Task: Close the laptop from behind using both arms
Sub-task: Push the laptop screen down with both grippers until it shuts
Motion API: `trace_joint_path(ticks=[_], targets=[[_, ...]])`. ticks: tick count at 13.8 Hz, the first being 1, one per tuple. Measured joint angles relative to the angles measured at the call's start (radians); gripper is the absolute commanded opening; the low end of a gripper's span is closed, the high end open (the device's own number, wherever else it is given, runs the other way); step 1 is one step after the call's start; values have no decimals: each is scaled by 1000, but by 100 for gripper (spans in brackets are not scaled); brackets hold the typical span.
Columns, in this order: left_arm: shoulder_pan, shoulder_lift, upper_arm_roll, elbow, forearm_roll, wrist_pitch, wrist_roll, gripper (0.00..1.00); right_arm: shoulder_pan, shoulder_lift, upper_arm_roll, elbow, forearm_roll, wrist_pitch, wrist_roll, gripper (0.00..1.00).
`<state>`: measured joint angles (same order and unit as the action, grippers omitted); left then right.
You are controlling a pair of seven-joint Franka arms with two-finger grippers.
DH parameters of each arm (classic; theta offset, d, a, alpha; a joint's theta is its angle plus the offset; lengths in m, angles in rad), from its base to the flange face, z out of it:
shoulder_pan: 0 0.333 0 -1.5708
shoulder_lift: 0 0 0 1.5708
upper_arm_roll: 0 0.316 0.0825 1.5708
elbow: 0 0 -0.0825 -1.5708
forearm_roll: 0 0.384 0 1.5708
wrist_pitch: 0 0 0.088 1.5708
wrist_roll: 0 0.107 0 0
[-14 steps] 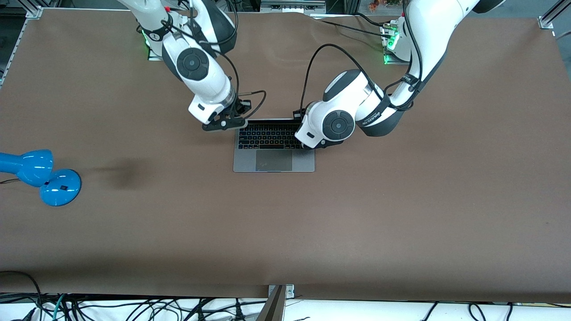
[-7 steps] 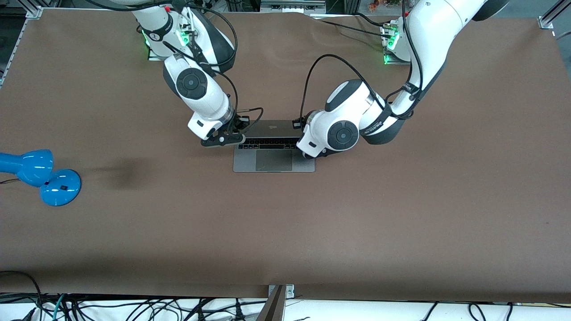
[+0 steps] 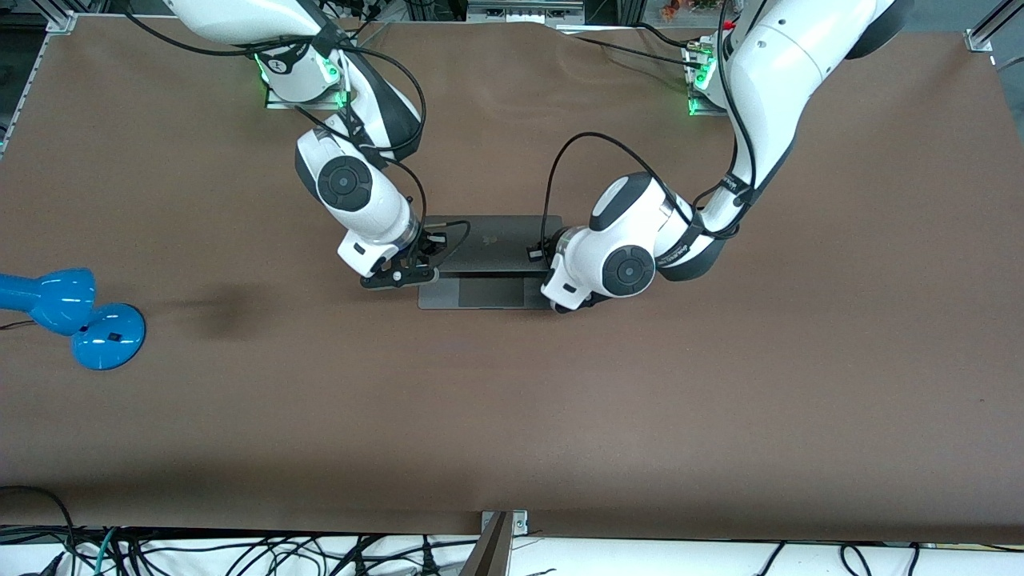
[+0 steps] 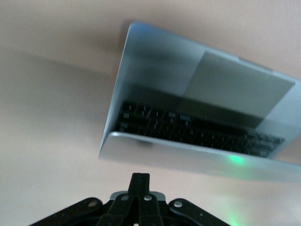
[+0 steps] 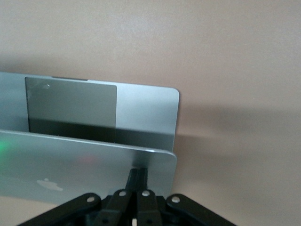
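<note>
The lid will lie flat over the laptop's keyboard and trackpad (image 3: 490, 262) (image 4: 220, 110) when my left gripper releases it.
The space-grey laptop (image 3: 490, 240) lies mid-table with its lid tilted low over the keyboard, and only the trackpad strip (image 3: 490, 293) shows in the front view. My right gripper (image 3: 418, 264) is shut, with its fingertips against the back of the lid (image 5: 84, 169) near the corner at the right arm's end, by the apple logo (image 5: 49, 184). My left gripper (image 3: 570, 304), mostly hidden under its wrist, is shut at the lid's other corner. In the left wrist view its shut gripper (image 4: 139, 178) sits just by the lid's edge (image 4: 188, 157), and the keyboard (image 4: 188, 129) shows beneath.
A blue lamp (image 3: 72, 308) stands near the table edge at the right arm's end, well apart from the laptop. Brown table (image 3: 512, 416) stretches open nearer the front camera. Cables hang along the front edge.
The lid has swung down from upright to low over the keyboard. Both shut grippers have moved with it toward the front camera and lower.
</note>
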<state>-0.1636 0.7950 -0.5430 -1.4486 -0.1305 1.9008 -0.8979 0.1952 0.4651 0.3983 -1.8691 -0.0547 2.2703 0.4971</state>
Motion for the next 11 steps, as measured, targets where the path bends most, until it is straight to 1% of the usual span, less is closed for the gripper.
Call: trace_joint_path(ticks=[6,11], targets=[[-1,70,1,38,77,28,0,0,0,62,-30,51,-26,28,0,0],[-2,109,1,43,124,83,0,0,0,132,-49,109,-52,37,0,0]])
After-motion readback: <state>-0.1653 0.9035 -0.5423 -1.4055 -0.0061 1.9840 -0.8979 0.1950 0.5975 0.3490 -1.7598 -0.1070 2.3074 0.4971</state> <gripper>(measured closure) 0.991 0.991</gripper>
